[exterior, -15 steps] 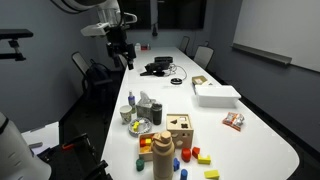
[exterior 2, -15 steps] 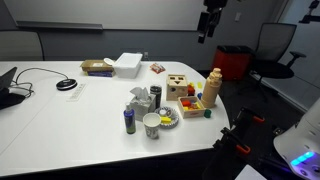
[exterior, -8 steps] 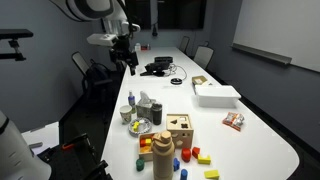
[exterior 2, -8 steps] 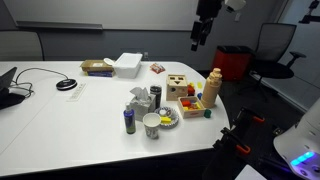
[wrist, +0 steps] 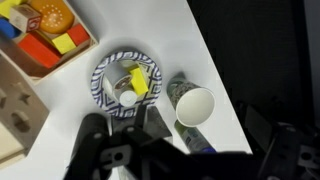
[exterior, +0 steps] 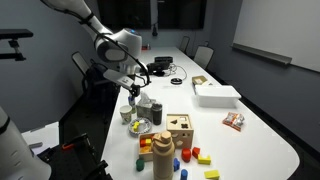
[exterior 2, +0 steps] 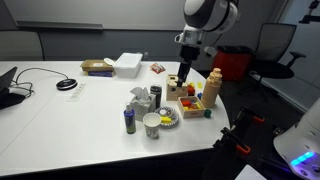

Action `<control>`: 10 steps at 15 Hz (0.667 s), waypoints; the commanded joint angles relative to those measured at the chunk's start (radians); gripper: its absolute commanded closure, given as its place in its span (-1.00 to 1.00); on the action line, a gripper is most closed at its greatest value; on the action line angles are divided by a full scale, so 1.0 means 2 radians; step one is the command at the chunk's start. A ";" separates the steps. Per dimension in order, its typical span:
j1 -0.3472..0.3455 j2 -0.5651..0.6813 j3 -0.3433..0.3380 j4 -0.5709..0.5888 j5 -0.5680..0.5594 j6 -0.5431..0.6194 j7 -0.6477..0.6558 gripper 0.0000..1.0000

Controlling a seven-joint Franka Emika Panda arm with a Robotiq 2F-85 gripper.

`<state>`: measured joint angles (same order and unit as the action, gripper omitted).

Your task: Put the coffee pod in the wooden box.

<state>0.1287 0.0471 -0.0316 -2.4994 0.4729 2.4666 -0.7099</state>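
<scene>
Next, the gripper goes down to the coffee pod's body [exterior: 140, 126] [wrist: 121, 86] in the blue-patterned plate, beside the yellow piece, and closes there.
The coffee pod [wrist: 127, 99] looks like a small white round capsule. It lies in a blue-patterned plate [wrist: 100, 70] beside a yellow piece [wrist: 138, 82]. The wooden box [exterior: 180, 130], a light tan cube with shaped holes in its top, stands right next to the plate; it also shows in an exterior view [exterior 2: 173, 91] and at the wrist view's lower left [wrist: 15, 115]. My gripper [wrist: 122, 135] hangs open and empty above the plate, also seen in both exterior views [exterior: 133, 90] [exterior 2: 182, 80].
A paper cup [wrist: 195, 106] and an upright bottle [wrist: 180, 90] sit beside the plate. Coloured blocks [wrist: 45, 30] and a tan drinking bottle [exterior: 163, 158] stand near the table's end. A flat white box [exterior: 216, 95] and cables lie farther along the table.
The arm has come down from high above the table's far side to just over the plate and wooden box. Nothing on the table has moved.
</scene>
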 commanded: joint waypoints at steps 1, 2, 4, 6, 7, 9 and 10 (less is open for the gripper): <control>-0.037 0.078 0.023 0.038 0.030 -0.021 -0.080 -1.00; -0.048 0.096 0.028 0.044 0.022 -0.020 -0.087 -1.00; -0.067 0.133 0.036 0.054 0.003 -0.005 -0.092 -1.00; -0.081 0.168 0.045 0.066 -0.010 0.023 -0.099 -1.00; -0.087 0.184 0.049 0.072 -0.020 0.039 -0.099 -1.00; -0.097 0.216 0.060 0.084 -0.044 0.082 -0.100 -1.00; -0.102 0.230 0.067 0.091 -0.056 0.103 -0.096 -1.00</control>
<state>-0.0405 0.4259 0.0594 -2.3667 0.4142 2.5810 -0.8977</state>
